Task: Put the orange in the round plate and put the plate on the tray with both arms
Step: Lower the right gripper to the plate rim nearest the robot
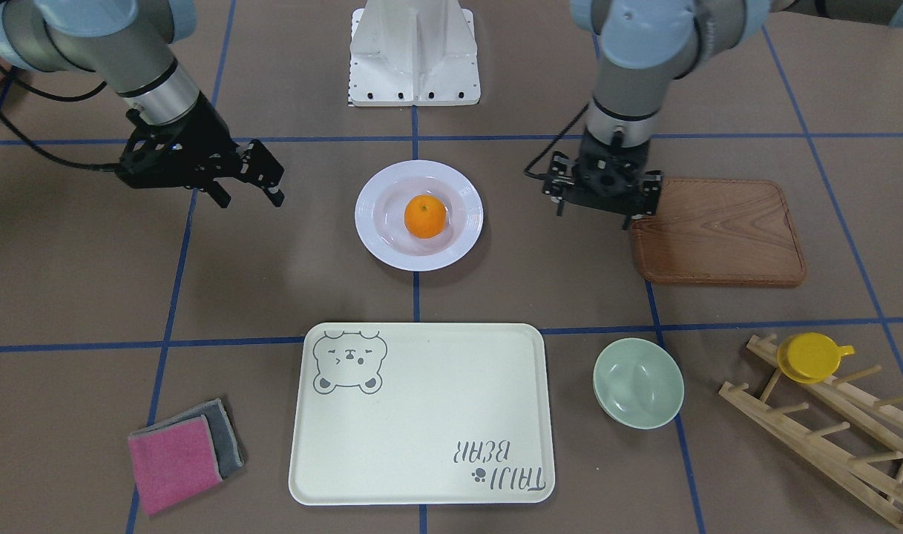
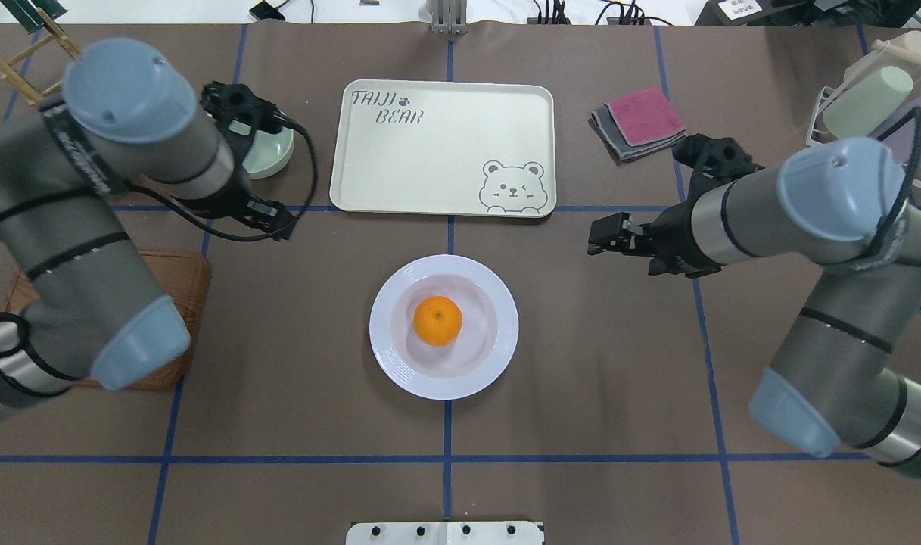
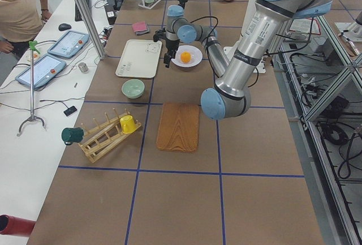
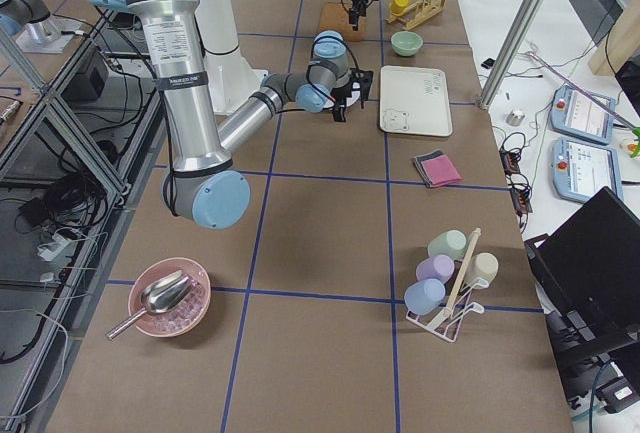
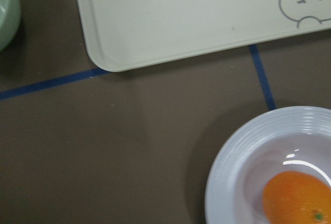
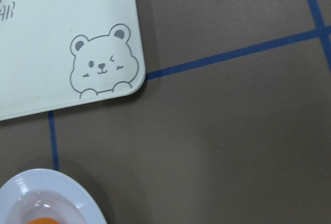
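Note:
My right gripper is to close on the rim (image 1: 366, 188) of the white round plate, on the side facing that gripper and slightly toward the robot base.
The orange (image 1: 425, 216) lies in the sunken centre of the white round plate (image 1: 469, 194) in the middle of the table. It also shows in the overhead view as the orange (image 2: 437, 320) in the plate (image 2: 390, 362). The cream bear tray (image 1: 421, 415) lies bare on the far side of the plate from the robot. My right gripper (image 1: 249, 194) hovers open and holds nothing, off the plate's side. My left gripper (image 1: 596, 215) hangs open and holds nothing at the opposite side, over the bare table between the plate and the wooden board. Neither gripper touches the plate.
A brown wooden board (image 1: 718, 231) lies under my left arm. A pale-green bowl (image 1: 638, 382) sits beside the tray. A yellow cup (image 1: 811, 356) rests on a wooden rack (image 1: 829, 434). Pink and grey cloths (image 1: 180, 454) lie near the tray's other end. A person (image 3: 20, 7) stands past the table.

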`<state>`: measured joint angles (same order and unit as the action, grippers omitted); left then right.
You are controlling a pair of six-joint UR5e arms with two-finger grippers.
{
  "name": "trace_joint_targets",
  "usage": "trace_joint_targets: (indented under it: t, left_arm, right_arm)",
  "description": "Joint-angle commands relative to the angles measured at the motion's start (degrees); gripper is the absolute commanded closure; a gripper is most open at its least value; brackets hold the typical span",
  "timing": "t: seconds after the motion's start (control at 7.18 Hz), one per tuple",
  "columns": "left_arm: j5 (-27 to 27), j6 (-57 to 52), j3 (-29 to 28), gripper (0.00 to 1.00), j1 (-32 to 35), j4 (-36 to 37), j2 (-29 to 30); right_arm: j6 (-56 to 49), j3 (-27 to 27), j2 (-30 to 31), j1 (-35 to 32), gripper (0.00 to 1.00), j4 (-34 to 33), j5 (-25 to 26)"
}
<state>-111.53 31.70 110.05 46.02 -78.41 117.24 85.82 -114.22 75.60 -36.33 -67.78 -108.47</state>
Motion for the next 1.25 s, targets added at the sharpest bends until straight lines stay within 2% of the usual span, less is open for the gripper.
trace_joint_targets:
  t: [0.0,0.14,0.28,0.56,0.7,0.84,0.98,1.11]
  left_arm:
    - [-8.4,-23.14,-0.27,0.0,14.37,0.18,-9.44]
    - [-10.01,-32.49,-1.41,0.0,20.45,0.18,-13.49]
    - [-13.77,-39.02,-5.59,0.0,27.91,0.18,-15.18]
    - [-27.02,-42.6,-21.02,0.0,43.82,-1.73,-16.08]
    - [-29.25,-41.47,-23.71,0.0,47.02,-1.84,-16.78]
    - [-29.45,-41.55,-24.87,0.0,48.79,-1.66,-16.87]
    - [-29.19,-41.72,-23.67,0.0,49.25,-1.66,-18.44]
    - [-29.18,-41.38,-22.7,0.0,49.16,-1.66,-19.41]
  right_arm:
    - [13.27,-0.39,-0.72,10.18,0.0,5.8,13.91]
    - [18.98,-0.39,-0.63,13.36,0.0,8.34,18.51]
    - [23.38,-0.39,-0.11,16.26,0.0,11.93,23.25]
    - [27.88,-0.39,-0.1,21.63,0.0,13.2,32.22]
    - [29.91,0.48,0.16,24.7,0.0,16.68,36.62]
    - [33.76,3.97,0.16,27.69,0.0,20.98,41.27]
    - [35.11,7.57,-0.19,29.98,0.01,23.72,44.71]
    - [35.12,9.52,-0.02,30.61,0.02,24.01,44.92]
